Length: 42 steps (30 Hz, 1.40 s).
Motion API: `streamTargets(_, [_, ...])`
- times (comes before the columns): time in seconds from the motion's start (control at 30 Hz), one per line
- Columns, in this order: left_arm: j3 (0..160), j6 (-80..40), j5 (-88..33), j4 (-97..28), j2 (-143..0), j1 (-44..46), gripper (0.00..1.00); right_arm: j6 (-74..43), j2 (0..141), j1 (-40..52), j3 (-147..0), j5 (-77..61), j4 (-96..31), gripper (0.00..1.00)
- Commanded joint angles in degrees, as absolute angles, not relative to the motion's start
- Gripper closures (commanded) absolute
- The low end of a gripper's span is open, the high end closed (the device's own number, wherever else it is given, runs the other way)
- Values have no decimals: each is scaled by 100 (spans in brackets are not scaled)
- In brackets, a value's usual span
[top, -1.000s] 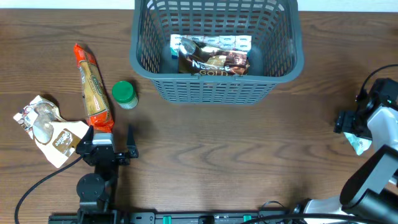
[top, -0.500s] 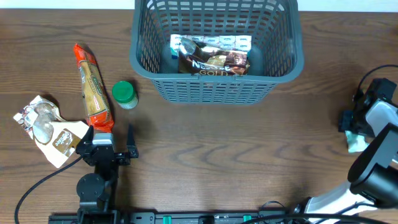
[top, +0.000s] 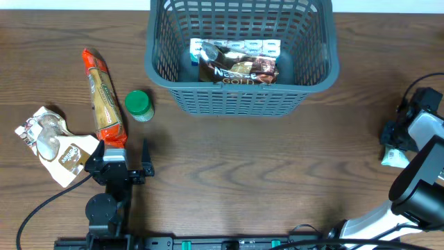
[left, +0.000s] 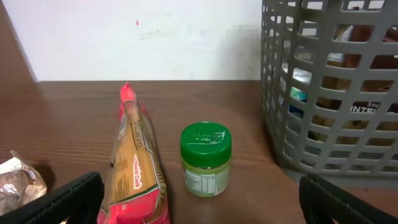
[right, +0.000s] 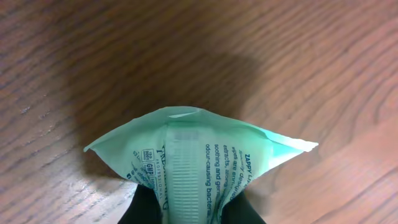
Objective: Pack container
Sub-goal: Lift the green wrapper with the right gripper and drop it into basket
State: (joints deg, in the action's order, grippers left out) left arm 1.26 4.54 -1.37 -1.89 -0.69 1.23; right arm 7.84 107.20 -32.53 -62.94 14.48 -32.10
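My right gripper needs to release the mint-green sachet in the container [top: 286,73], setting it free beside the brown coffee packet, close to the front side of the container.
The container [top: 239,89], a dark grey lattice basket, stands at the back centre; its wall also fills the right of the left wrist view [left: 329,87]. A brown coffee packet [top: 239,69] and a white-blue packet [top: 236,47] lie inside. My right gripper [top: 395,144] is at the far right edge of the table, shut on a mint-green sachet [right: 199,155], whose end shows below it [top: 393,159]. My left gripper [top: 121,153] rests open near the front left, nothing between its fingers [left: 68,199].
A long orange-red noodle packet [top: 103,97] [left: 135,174] and a green-lidded jar [top: 139,105] [left: 206,158] lie just beyond the left gripper. A crumpled white packet [top: 52,142] sits at the far left. Bare wood lies between basket and right gripper.
The right gripper has closed on the mint-green sachet, pinching it. The left arm and the other things have not moved.
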Motion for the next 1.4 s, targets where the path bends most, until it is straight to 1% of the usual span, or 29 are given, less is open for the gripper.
streamTargets(0.0, [23, 471, -89, -403, -62, 108, 1, 165, 11021, -3253, -6158, 561, -3400, 99])
streamTargets(0.13, [23, 471, -89, -403, -62, 108, 1, 62, 10901, -3214, -6449, -40, -3435, 99])
streamTargets(0.27, [23, 471, -86, -403, -62, 108, 2, 51, 10554, -3098, -7057, -349, -3931, 99])
streamTargets(0.53, [23, 471, -89, -403, -62, 108, 2, -51, 9529, -2932, -8790, -534, -5026, 99])
streamTargets(0.63, [23, 471, -89, -403, -62, 108, 1, -84, 9170, -2842, -9426, -928, -5317, 99])
streamTargets(0.73, [23, 471, -89, -403, -62, 108, 2, -75, 8805, -2633, -9874, -1470, -5349, 99])
streamTargets(0.87, [23, 471, -86, -403, -62, 108, 2, 143, 8372, -2008, -10359, -2088, -5218, 99])
streamTargets(0.97, [23, 471, -89, -403, -62, 108, 2, 198, 8189, -1391, -10578, -2134, -5013, 99])
streamTargets(1.13, [23, 471, -89, -403, -62, 108, 1, 338, 8106, -106, -10674, -2088, -4563, 99])
streamTargets(1.27, [23, 471, -86, -403, -62, 108, 1, 362, 8311, 794, -10674, -1326, -4388, 99])
streamTargets(1.37, [23, 471, -86, -403, -62, 108, 2, 587, 8600, 1293, -10674, -823, -4348, 99])
